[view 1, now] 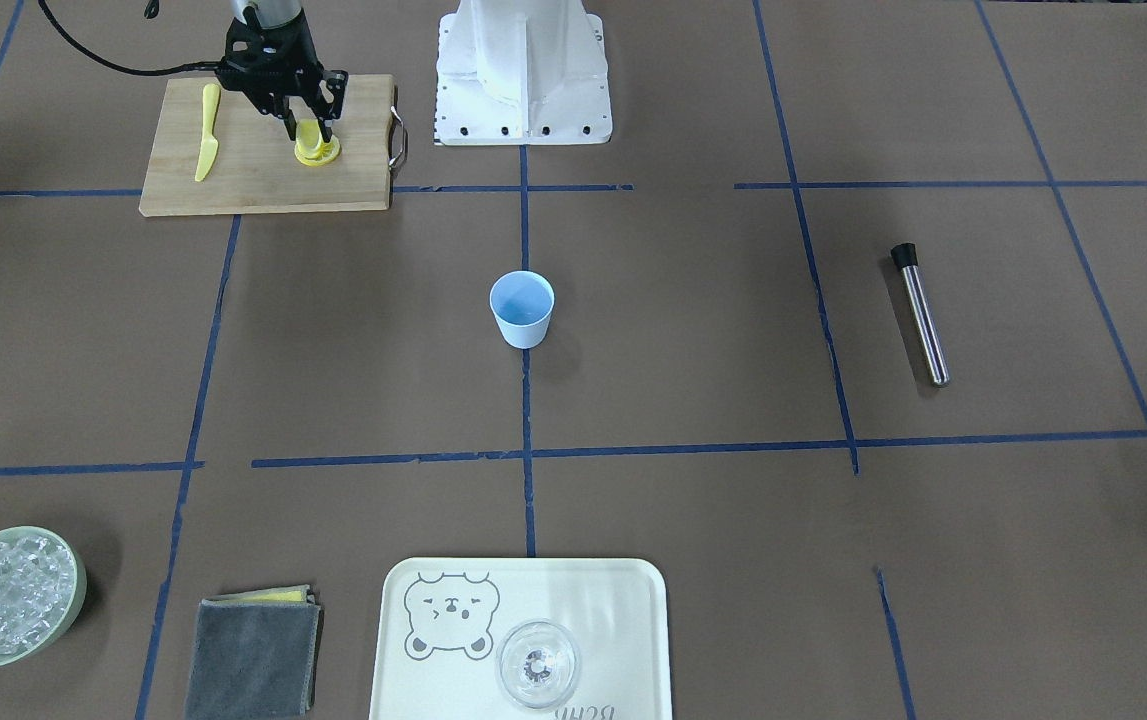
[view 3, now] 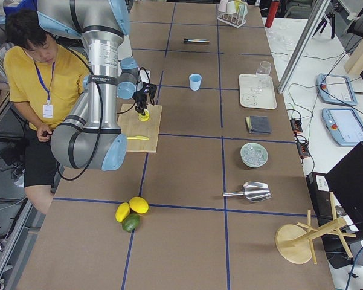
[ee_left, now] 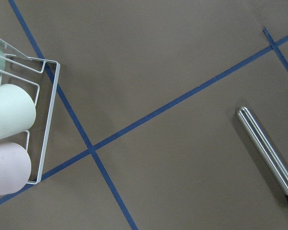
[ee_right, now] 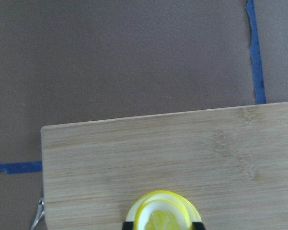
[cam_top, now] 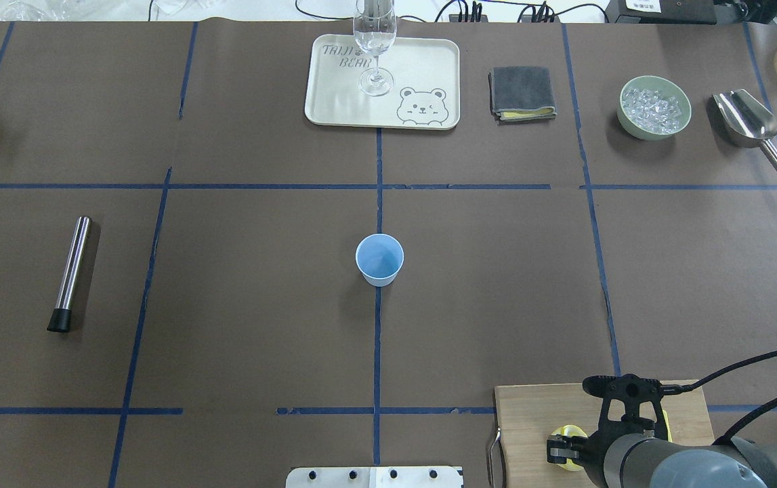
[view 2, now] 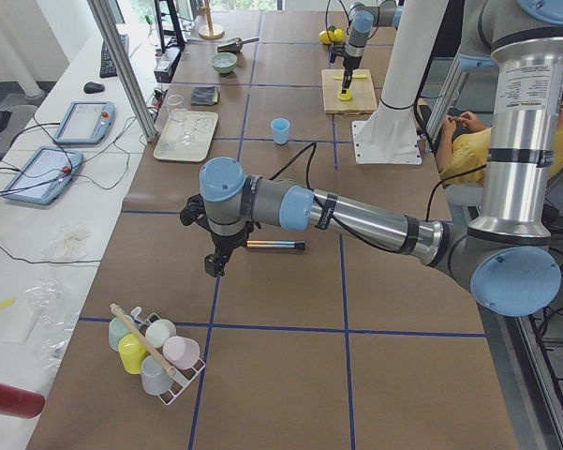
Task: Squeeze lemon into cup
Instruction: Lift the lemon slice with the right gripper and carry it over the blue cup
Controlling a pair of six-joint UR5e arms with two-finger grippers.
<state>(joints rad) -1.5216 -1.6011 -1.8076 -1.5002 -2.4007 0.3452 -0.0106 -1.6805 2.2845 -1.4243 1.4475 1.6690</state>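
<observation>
The robot's right gripper will carry the upper lemon slice over to the light blue cup (view 1: pixel 521 295) and hold it above the opening.
The light blue cup (view 1: pixel 522 308) stands upright at the table's middle, also in the overhead view (cam_top: pixel 379 259). Two lemon slices lie stacked on the wooden cutting board (view 1: pixel 263 175). My right gripper (view 1: pixel 305 128) is down on the board with its fingers closed on the edges of the upper lemon slice (ee_right: pixel 162 216), which is tilted up off the lower slice (view 1: pixel 321 153). The yellow plastic knife (view 1: pixel 207 132) lies on the board beside it. My left gripper (view 2: pixel 213 265) hangs over the table far from the cup, and I cannot tell whether it is open or shut.
A steel muddler (view 1: pixel 921 314) lies on my left side. A tray (view 1: pixel 623 600) holds a clear glass (view 1: pixel 537 664). A grey cloth (view 1: pixel 253 655), a green bowl of ice (view 1: pixel 8 595) and a metal scoop (cam_top: pixel 750 129) sit at the far edge. A wire cup rack (ee_left: pixel 43 120) is under my left wrist.
</observation>
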